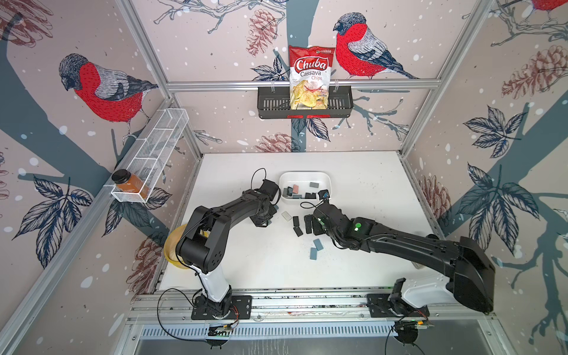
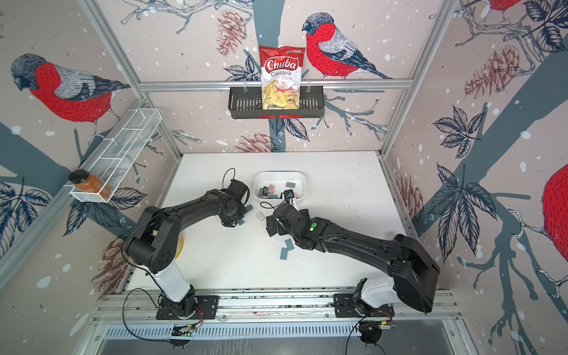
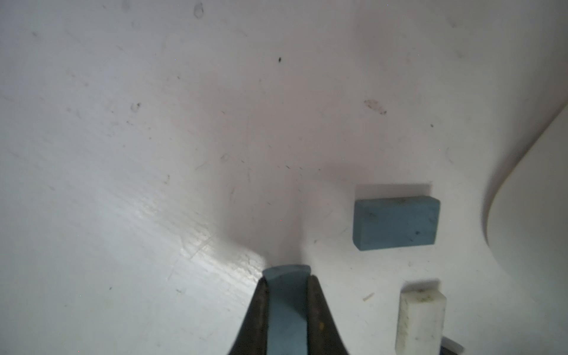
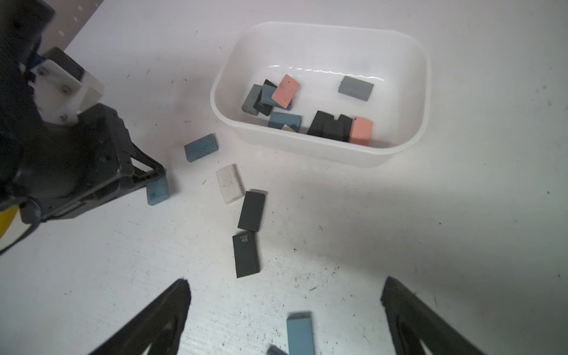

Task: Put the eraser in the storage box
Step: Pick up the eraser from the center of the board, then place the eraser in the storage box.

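Note:
My left gripper needs to open and leave the blue eraser inside the storage box, at the near end of the pink eraser [image 1: 297, 194].
My left gripper [image 3: 287, 278] is shut on a blue eraser [image 3: 287, 310], which it holds down near the table. The right wrist view shows the same grip [image 4: 158, 191], and so does a top view [image 2: 241, 222]. The white storage box [image 1: 304, 173] [image 2: 279, 173] [image 4: 425, 92] stands just beyond, with several blue, grey, black and pink erasers inside. My right gripper [image 4: 285, 289] hangs open above the table, and a loose blue eraser [image 4: 300, 335] lies between its fingers, untouched.
Loose erasers lie between the arms: blue [image 4: 201, 147] [image 3: 396, 224], white [image 4: 229, 183] [image 3: 419, 322], two black [image 4: 251, 211] [image 4: 246, 255], two blue [image 1: 318, 245]. A yellow bowl [image 1: 172, 246] sits at the left edge. On the walls are a black basket [image 1: 270, 104] with a chips bag and a wire rack [image 1: 153, 147] holding a bottle.

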Tool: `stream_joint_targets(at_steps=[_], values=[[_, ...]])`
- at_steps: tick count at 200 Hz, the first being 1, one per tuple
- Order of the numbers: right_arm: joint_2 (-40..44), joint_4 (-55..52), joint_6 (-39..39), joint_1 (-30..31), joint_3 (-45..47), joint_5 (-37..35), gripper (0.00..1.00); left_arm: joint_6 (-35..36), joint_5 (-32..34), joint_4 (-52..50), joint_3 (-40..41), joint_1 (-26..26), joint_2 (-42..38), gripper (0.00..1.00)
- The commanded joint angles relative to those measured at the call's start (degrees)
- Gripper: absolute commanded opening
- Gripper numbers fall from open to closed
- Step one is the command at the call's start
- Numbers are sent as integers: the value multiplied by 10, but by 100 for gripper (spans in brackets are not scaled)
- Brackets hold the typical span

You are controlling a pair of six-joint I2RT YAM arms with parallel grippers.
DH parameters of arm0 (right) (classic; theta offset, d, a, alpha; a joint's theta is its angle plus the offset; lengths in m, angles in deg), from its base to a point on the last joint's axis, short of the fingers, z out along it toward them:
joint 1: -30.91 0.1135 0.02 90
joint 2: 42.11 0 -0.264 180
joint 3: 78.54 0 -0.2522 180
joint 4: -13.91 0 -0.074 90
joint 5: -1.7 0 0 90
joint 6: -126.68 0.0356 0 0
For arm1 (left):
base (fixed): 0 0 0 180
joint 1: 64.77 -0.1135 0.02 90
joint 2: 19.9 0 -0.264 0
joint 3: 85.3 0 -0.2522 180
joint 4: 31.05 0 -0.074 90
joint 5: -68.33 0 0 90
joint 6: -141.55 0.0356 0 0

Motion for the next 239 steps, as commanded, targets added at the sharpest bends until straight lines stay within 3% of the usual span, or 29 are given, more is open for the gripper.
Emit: stream_joint_targets(at_steps=[1,69,129,239], values=[[5,5,21,6,19,-11,99,13,13,-24,-8,0,-13,13],[23,4,71,34,97,-13,99,38,32,-51,-50,1,-24,13],[6,2,97,53,120,-14,96,69,29,-78,-140,2,-6,12],[-32,-1,124,71,122,-9,81,130,13,-151,-434,28,199,12]])
